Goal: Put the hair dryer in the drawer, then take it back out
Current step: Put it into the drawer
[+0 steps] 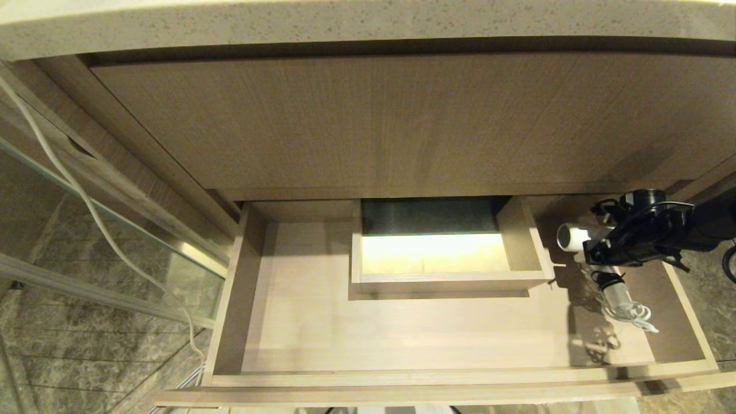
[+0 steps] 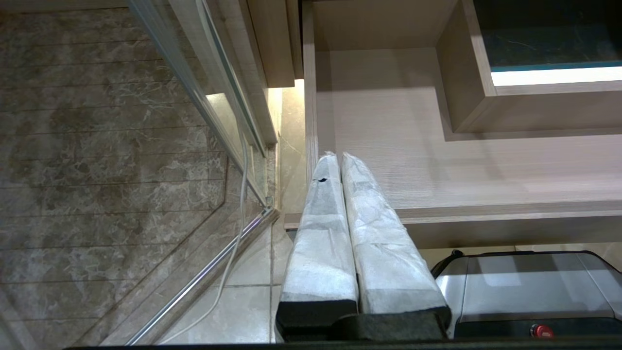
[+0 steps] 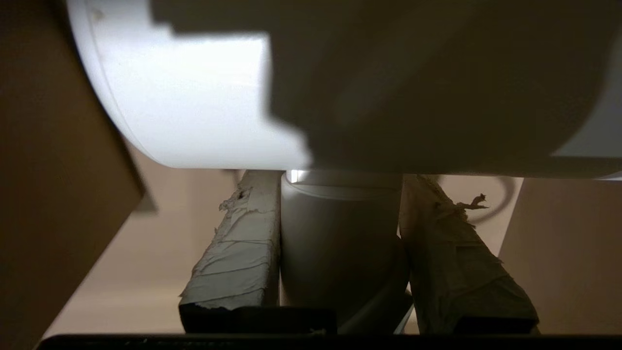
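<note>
The white hair dryer will go down from my right gripper onto the bottom of the drawer, close beside the boxed cutout (image 1: 571,249).
The light wood drawer (image 1: 402,379) stands pulled out below the counter. Over its right end my right gripper (image 1: 601,244) is shut on the white hair dryer (image 1: 572,237). The barrel points left, and the coiled cord (image 1: 629,310), bound by a black strap, hangs below it. In the right wrist view both taped fingers (image 3: 243,243) press the sides of the dryer's handle (image 3: 340,233), under the barrel (image 3: 194,112). The dryer's shadow falls on the drawer floor. My left gripper (image 2: 338,156) is shut and empty, parked near the drawer's (image 2: 486,214) front left corner.
A boxed cutout (image 1: 443,282) rises in the drawer's back middle. A taller plain wood panel (image 1: 374,126) and the stone counter edge (image 1: 345,23) are above. A glass panel with a white cable (image 1: 98,224) stands at the left over a tiled floor.
</note>
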### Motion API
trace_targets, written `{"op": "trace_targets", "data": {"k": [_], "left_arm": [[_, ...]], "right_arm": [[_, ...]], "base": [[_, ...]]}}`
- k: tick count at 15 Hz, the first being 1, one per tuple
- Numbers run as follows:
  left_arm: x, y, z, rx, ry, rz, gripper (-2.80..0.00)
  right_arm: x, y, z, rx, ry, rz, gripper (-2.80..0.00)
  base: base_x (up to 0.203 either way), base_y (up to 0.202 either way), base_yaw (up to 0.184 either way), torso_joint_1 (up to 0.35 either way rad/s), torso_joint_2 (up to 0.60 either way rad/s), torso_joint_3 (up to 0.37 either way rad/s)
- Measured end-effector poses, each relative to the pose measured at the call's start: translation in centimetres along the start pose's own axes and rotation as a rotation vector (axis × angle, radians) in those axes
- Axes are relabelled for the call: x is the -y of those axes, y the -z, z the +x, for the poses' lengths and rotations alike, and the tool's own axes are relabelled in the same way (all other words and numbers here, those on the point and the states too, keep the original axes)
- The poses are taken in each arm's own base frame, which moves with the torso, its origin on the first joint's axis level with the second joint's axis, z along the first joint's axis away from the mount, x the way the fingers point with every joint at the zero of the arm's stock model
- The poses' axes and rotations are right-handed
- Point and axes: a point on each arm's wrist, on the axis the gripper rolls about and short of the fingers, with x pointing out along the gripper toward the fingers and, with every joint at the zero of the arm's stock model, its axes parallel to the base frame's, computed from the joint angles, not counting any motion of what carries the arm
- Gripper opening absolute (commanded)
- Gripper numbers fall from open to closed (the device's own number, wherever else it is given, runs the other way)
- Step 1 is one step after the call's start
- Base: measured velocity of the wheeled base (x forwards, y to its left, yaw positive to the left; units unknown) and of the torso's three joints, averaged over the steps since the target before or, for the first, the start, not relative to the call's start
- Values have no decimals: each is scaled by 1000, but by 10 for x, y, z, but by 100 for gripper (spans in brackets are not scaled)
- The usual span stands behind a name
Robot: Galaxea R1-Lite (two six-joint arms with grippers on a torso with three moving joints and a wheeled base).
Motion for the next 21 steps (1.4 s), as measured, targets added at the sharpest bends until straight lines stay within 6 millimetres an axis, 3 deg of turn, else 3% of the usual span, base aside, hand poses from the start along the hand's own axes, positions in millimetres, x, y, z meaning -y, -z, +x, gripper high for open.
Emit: {"op": "trace_targets", "data": {"k": [4,9,21], "left_arm": [[0,0,0,0,0,0,-280],[0,0,0,0,0,0,-280],[0,0,0,0,0,0,-280]], "right_arm": [[-11,-4,21,127,1,-41,-280],[-18,5,36,126,-11,-53,-280],[-17,11,68,198,-4,-67,-280]], "base": [[0,0,0,0,0,0],[0,0,0,0,0,0],[0,0,0,0,0,0]]}}
